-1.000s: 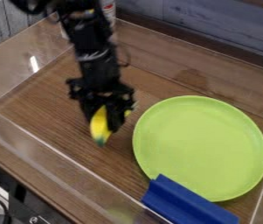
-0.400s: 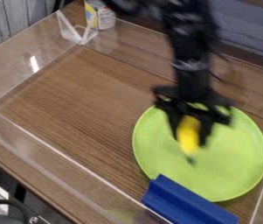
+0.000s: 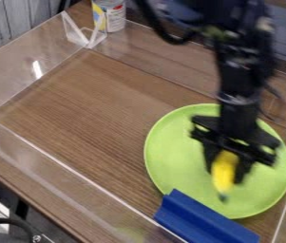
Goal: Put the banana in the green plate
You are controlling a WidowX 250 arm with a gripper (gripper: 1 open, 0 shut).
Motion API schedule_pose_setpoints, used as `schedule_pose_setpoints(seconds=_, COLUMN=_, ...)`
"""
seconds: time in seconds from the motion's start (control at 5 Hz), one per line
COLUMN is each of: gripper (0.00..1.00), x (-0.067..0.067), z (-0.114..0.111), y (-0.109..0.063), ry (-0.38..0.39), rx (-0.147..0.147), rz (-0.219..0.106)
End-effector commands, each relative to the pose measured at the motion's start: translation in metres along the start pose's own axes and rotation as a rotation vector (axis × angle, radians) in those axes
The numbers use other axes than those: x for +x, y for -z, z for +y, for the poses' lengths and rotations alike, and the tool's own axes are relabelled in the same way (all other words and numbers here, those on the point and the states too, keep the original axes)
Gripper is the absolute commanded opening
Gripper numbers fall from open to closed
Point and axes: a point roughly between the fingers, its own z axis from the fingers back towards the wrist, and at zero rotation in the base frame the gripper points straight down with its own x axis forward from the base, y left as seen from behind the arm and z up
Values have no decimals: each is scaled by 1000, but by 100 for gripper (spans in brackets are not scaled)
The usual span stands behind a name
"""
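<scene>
The robot's gripper should release the banana on the green plate [image 3: 245, 175] behind the dark blue block, between the middle and the rim of the plate.
My gripper [image 3: 229, 163] hangs over the right half of the green plate [image 3: 177, 152], pointing almost straight down. Its black fingers are shut on the banana [image 3: 222, 175], a small yellow curved toy that sticks out below them, just above or touching the plate's surface; which, I cannot tell. The plate is a large round lime-green disc lying flat on the wooden table at the right.
A dark blue ridged block [image 3: 203, 220] lies at the plate's near edge, just below the banana. Clear plastic walls [image 3: 31, 57] fence the wooden table. A bottle with a yellow label [image 3: 105, 14] stands outside the far wall.
The gripper has carried the banana from the bare table left of the plate rightwards to above the plate's right half, and slightly nearer the camera.
</scene>
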Motion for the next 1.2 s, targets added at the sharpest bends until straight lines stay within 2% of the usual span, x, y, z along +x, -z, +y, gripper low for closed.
schedule_pose_setpoints(seconds=0.0, gripper=0, x=6, z=36, y=-29, ry=9, rx=-13, rz=-79)
schedule_pose_setpoints(seconds=0.2, gripper=0, x=6, z=4, y=-16, ry=34, rx=-11, rz=-78)
schedule_pose_setpoints(seconds=0.4, gripper=0, x=4, z=-19, y=-6, ry=53, rx=-9, rz=-73)
schedule_pose_setpoints(seconds=0.6, gripper=0, x=4, z=5, y=-9, ry=48, rx=1, rz=-74)
schedule_pose_setpoints(seconds=0.8, gripper=0, x=8, z=39, y=-20, ry=39, rx=6, rz=-96)
schedule_pose_setpoints(seconds=1.0, gripper=0, x=10, z=28, y=-18, ry=49, rx=0, rz=-91)
